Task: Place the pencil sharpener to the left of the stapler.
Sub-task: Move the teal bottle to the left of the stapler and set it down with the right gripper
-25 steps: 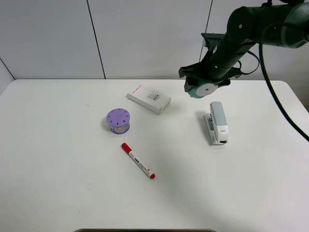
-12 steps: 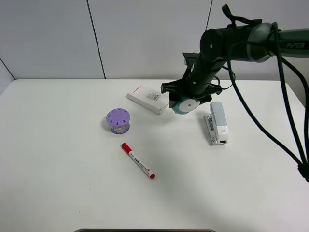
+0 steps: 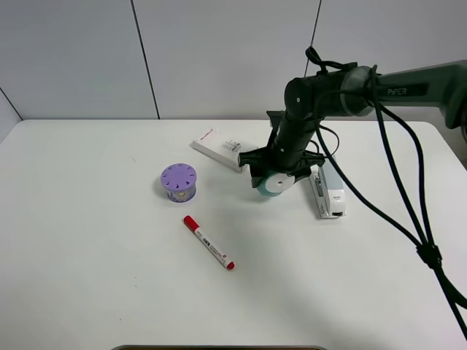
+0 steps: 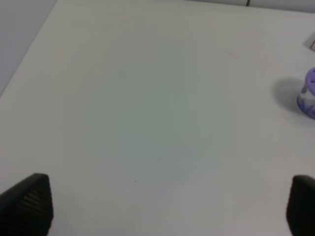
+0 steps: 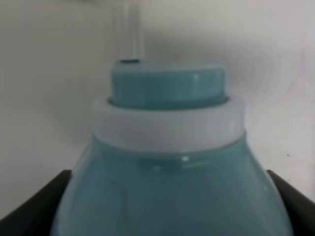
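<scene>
My right gripper is going to the table (image 3: 268,198) between the white box and the stapler. Next, I set the pencil sharpener, now low beside the stapler, down there with it.
The teal pencil sharpener (image 3: 273,182) with its white round face sits low over the table, just left of the silver-grey and white stapler (image 3: 328,189). My right gripper (image 3: 276,173) is shut on it from above. In the right wrist view the sharpener (image 5: 170,162) fills the picture between the dark fingers (image 5: 34,206). Whether it touches the table I cannot tell. My left gripper (image 4: 170,206) is open over bare table, with only its two black fingertips (image 4: 27,201) showing; it is out of the high view.
A flat white box (image 3: 224,148) lies behind the sharpener, close to the right arm. A purple round holed container (image 3: 179,181) stands further left, also visible as the purple container (image 4: 309,93) in the left wrist view. A red-capped marker (image 3: 209,243) lies nearer the front.
My right arm has carried the sharpener down and to the left, from above and behind the stapler to a low spot beside the stapler's left side.
</scene>
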Controlling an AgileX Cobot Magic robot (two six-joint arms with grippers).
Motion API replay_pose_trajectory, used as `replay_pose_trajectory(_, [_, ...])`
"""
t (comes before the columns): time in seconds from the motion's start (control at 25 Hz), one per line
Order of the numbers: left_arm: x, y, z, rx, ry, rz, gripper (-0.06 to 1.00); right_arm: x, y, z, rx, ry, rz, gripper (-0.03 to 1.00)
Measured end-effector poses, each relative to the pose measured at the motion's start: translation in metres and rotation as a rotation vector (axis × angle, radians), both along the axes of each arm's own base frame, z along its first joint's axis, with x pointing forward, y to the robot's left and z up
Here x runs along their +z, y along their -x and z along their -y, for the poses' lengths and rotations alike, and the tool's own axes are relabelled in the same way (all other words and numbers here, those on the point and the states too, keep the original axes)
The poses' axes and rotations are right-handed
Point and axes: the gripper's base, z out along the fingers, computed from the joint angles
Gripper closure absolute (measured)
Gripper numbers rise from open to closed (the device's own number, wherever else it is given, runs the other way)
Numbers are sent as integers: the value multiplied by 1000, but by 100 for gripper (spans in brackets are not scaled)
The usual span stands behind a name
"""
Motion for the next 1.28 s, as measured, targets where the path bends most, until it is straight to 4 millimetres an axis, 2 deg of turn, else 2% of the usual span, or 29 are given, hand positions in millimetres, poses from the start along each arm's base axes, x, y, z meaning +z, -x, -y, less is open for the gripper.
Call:
replay_pose_trajectory(0.4, [0,0,0,0,0,0,-1,-27,-4,-2,-6,10,-19,29])
replay_pose_trajectory(1.28, [0,0,0,0,0,0,-1,-27,-5,-2,-31,3,-16,29])
